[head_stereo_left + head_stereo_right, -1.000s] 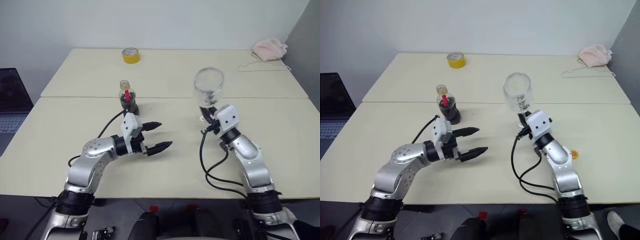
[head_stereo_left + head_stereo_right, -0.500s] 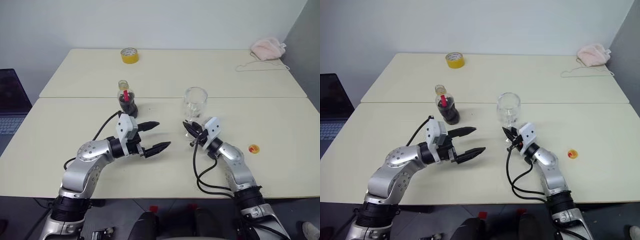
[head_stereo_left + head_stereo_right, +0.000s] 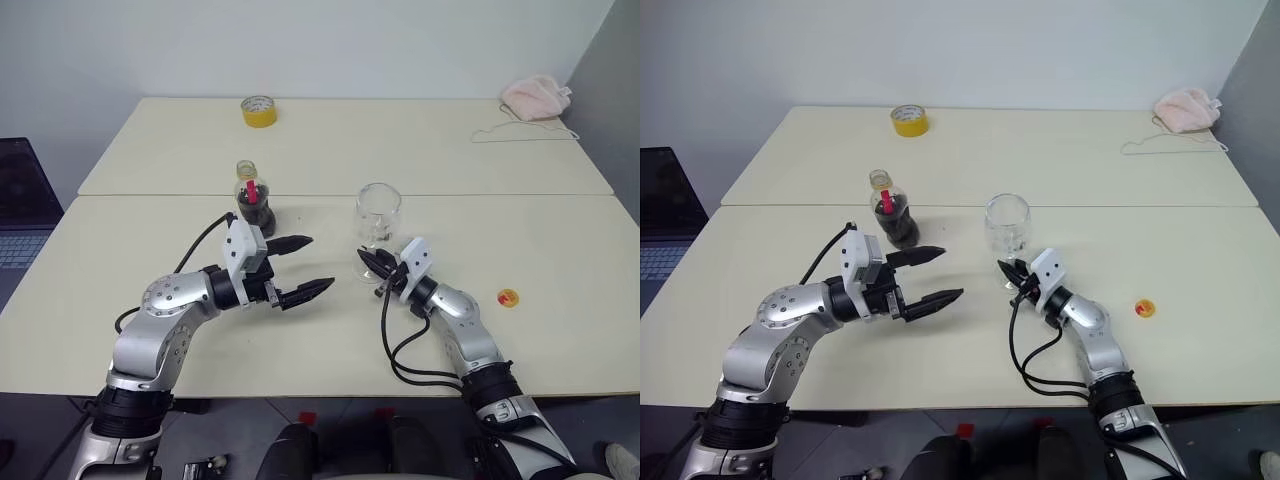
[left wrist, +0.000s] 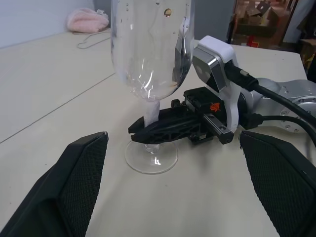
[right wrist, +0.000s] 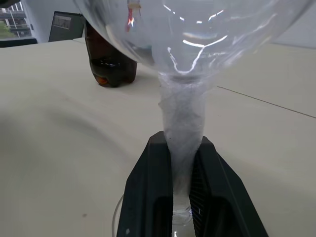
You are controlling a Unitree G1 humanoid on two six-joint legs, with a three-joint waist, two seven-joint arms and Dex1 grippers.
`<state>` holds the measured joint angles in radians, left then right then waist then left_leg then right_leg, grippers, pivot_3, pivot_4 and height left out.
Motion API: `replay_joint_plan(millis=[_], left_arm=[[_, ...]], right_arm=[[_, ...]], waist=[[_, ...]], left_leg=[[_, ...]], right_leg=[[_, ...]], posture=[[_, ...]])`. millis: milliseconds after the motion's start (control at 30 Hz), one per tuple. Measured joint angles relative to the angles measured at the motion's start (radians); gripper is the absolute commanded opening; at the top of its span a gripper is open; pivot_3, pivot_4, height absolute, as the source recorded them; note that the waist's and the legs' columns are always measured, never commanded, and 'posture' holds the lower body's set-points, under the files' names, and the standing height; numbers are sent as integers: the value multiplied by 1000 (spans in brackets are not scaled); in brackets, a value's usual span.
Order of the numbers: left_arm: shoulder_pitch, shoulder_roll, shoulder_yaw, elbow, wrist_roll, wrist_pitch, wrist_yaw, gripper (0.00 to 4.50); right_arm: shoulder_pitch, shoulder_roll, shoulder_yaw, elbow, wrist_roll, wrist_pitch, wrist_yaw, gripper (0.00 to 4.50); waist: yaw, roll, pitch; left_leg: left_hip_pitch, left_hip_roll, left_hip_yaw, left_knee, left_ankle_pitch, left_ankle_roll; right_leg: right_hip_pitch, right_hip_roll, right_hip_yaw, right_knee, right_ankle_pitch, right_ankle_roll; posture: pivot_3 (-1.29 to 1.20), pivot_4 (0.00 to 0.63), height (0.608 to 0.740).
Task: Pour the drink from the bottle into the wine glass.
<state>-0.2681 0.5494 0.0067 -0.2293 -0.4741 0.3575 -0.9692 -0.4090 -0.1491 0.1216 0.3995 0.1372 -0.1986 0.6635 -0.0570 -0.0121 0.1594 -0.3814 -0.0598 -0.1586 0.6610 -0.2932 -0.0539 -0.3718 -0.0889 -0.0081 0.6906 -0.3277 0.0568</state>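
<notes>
The wine glass, now upright near the table's middle, will go down from my right gripper onto the bare table just off my left gripper's fingertips [image 3: 344, 277].
The wine glass [image 3: 378, 212] stands upright on the cream table [image 3: 560, 250] near its middle, with nothing in its bowl. My right gripper [image 3: 368, 263] lies low over the table, shut on the stem [image 5: 181, 123] just above the foot [image 4: 150, 160]. The bottle [image 3: 250, 198], clear with a red label strip, stands to the glass's left and a little farther back. The dark drink [image 3: 256, 215] fills its lower part. My left gripper [image 3: 320, 263] hovers open in front of the bottle with nothing between its fingers [image 4: 74, 187], pointing toward the glass.
A yellow tape roll [image 3: 259, 110] sits at the table's far edge, and a pink cloth [image 3: 538, 97] with a thin wire lies at the far right. A small yellow round piece [image 3: 508, 297] lies right of my right arm. A laptop [image 3: 20, 215] stands off the table's left side.
My right gripper has come down and leftward with the wine glass, from held high to standing on the table. The left gripper has stayed open and drawn back a little to the left.
</notes>
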Motion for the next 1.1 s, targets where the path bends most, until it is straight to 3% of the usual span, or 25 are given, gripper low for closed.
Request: replay_joint_plan(millis=[400, 733, 1100], left_arm=[[26, 18, 18, -15, 0, 4, 1, 4500], [32, 21, 40, -17, -1, 4, 20, 4500], [70, 100, 110, -60, -40, 17, 15, 4500]], right_arm=[[-6, 45, 63, -65, 9, 55, 90, 164], [-37, 44, 64, 10, 4, 56, 124, 164], [-53, 46, 61, 42, 3, 35, 138, 164]], waist=[[0, 0, 0], [0, 0, 0], [-1, 0, 0]], left_leg=[[0, 0, -1, 0, 0, 0], [0, 0, -1, 0, 0, 0], [0, 0, -1, 0, 0, 0]], right_leg=[[0, 0, 0, 0, 0, 0], [0, 0, 0, 0, 0, 0], [0, 0, 0, 0, 0, 0]], posture=[[0, 150, 740], [0, 150, 740], [0, 150, 740]])
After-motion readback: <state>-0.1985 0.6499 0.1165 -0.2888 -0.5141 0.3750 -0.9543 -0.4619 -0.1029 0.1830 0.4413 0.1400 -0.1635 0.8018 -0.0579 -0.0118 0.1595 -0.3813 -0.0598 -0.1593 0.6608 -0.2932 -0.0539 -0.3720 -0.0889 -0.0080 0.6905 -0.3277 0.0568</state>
